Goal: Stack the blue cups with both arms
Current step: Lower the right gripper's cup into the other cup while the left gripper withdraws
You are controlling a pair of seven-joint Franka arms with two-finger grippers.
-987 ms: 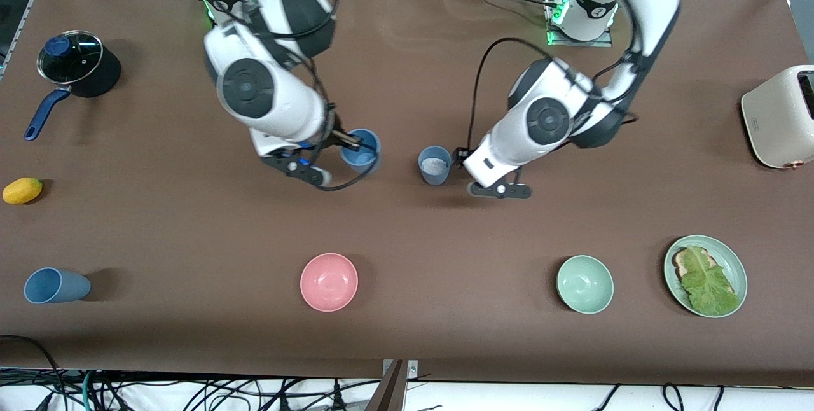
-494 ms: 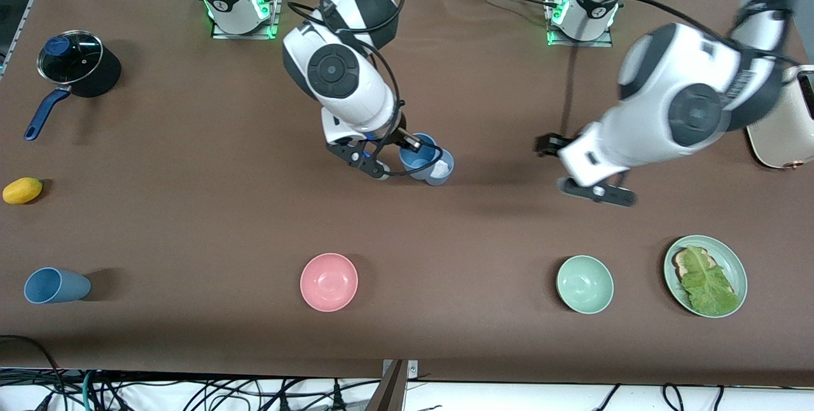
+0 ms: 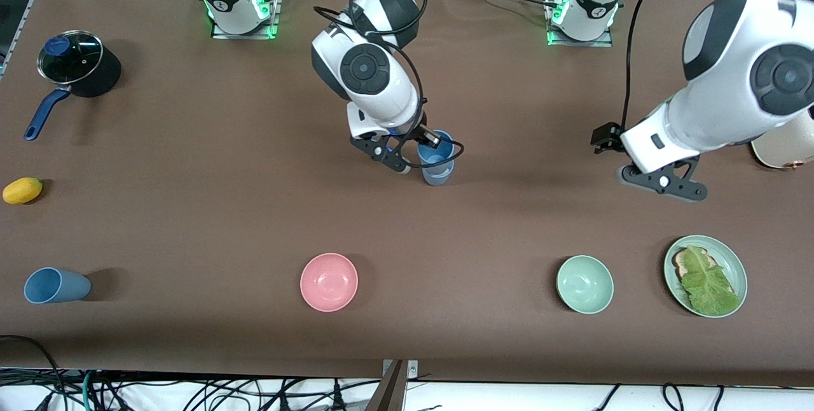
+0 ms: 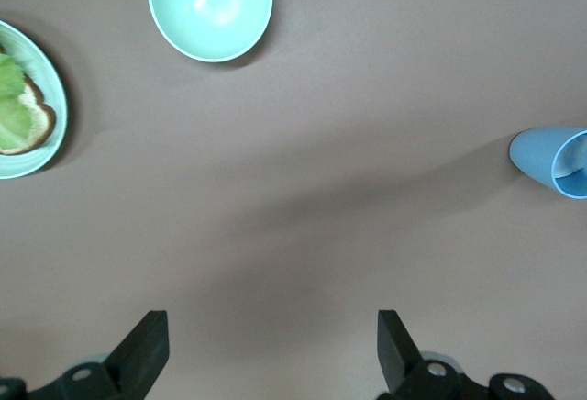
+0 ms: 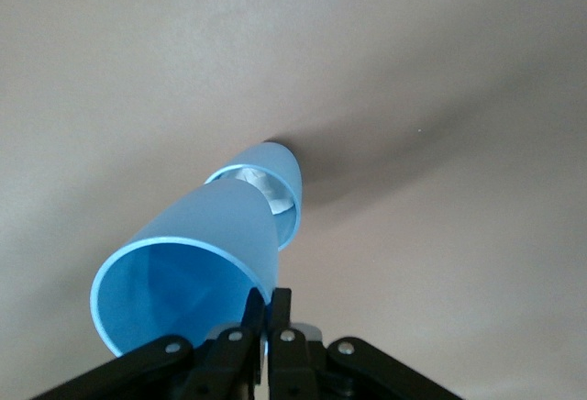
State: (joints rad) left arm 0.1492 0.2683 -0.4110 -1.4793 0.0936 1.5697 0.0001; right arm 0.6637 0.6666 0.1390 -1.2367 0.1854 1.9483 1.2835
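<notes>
The robot's right gripper will release the bright blue cup inside the opening of the standing greyer blue cup (image 3: 436, 165) (image 5: 264, 194).
My right gripper (image 3: 432, 141) is shut on the rim of a bright blue cup (image 3: 435, 151) and holds it tilted over a greyer blue cup (image 3: 438, 175) that stands mid-table. In the right wrist view the pinch (image 5: 268, 313) is on the held cup (image 5: 193, 253), whose base meets the mouth of the standing cup (image 5: 278, 184); something white lies inside that one. My left gripper (image 3: 603, 139) is open and empty, up near the toaster end, its fingers (image 4: 147, 350) wide apart. A third blue cup (image 3: 56, 285) stands upright near the front edge at the right arm's end.
A pink bowl (image 3: 329, 282), a green bowl (image 3: 584, 284) and a green plate (image 3: 725, 247) with toast and lettuce sit nearer the front camera. A black pot with a blue handle (image 3: 79, 70) and a yellow fruit (image 3: 22, 190) are at the right arm's end, a cream toaster (image 3: 785, 150) at the left arm's.
My right arm carried the bright blue cup toward the left arm's end until it came over the greyer cup. My left gripper drew away from that cup toward the toaster.
</notes>
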